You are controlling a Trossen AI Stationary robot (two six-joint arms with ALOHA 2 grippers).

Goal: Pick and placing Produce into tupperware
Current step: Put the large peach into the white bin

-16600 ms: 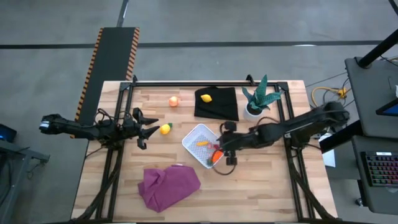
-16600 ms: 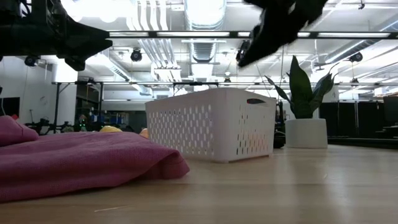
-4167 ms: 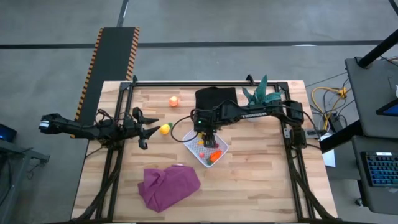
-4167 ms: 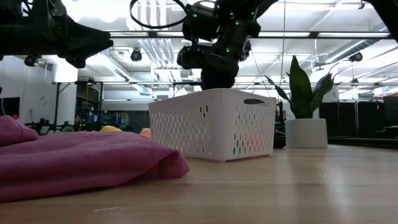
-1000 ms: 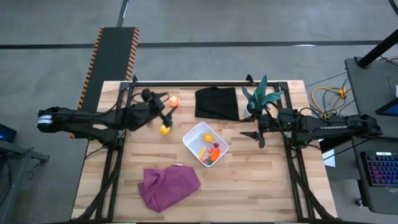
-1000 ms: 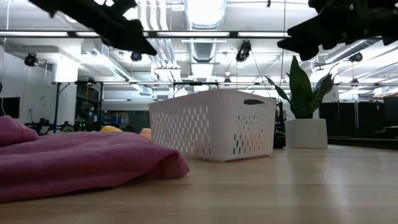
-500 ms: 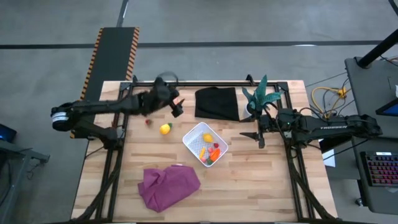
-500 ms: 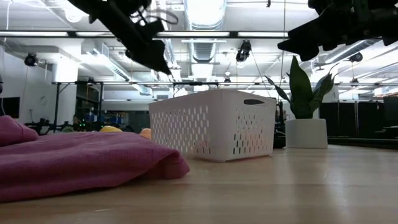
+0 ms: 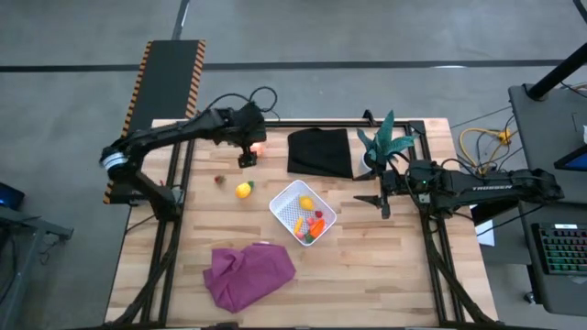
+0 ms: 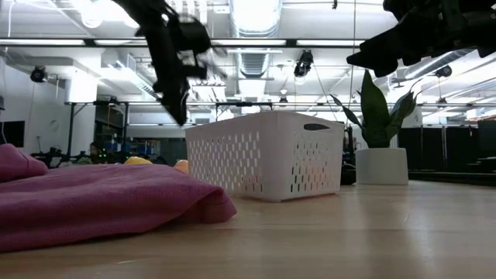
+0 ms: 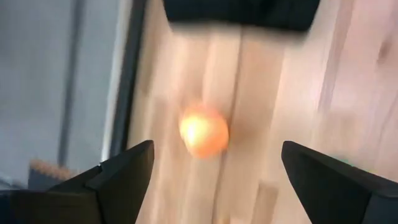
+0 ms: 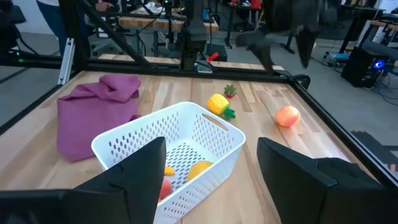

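Next, I lower my left gripper to the large peach beside the black cloth and close it around the peach's middle (image 9: 258, 148) (image 11: 204, 131).
The basket, white and perforated, stands mid-table and holds a lemon (image 9: 305, 203), an orange carrot (image 9: 317, 225) and small red pieces. A peach-orange ball (image 9: 258, 146) lies on the wood near the far edge. My left gripper (image 9: 249, 154) hangs open above it, pointing down. In the left wrist view the ball (image 11: 204, 129) shows between the two spread fingers, untouched. A yellow piece (image 9: 243, 190) and a tiny red piece (image 9: 218, 180) lie left of the basket. My right gripper (image 9: 378, 197) waits open to the right of the basket.
A black cloth (image 9: 321, 151) lies right of the ball at the far edge, and beside it stands a green spiky plant in a white pot (image 9: 382, 147). A crumpled purple cloth (image 9: 249, 273) lies near the front edge. Black frame rails run along the table's sides.
My left arm has swung from beside the yellow piece toward the far edge. Its gripper has tipped from a slant to pointing steeply down over the peach-orange ball, and it has stayed open. The lemon now shows clearly in the basket, as my right gripper has moved away from above it.
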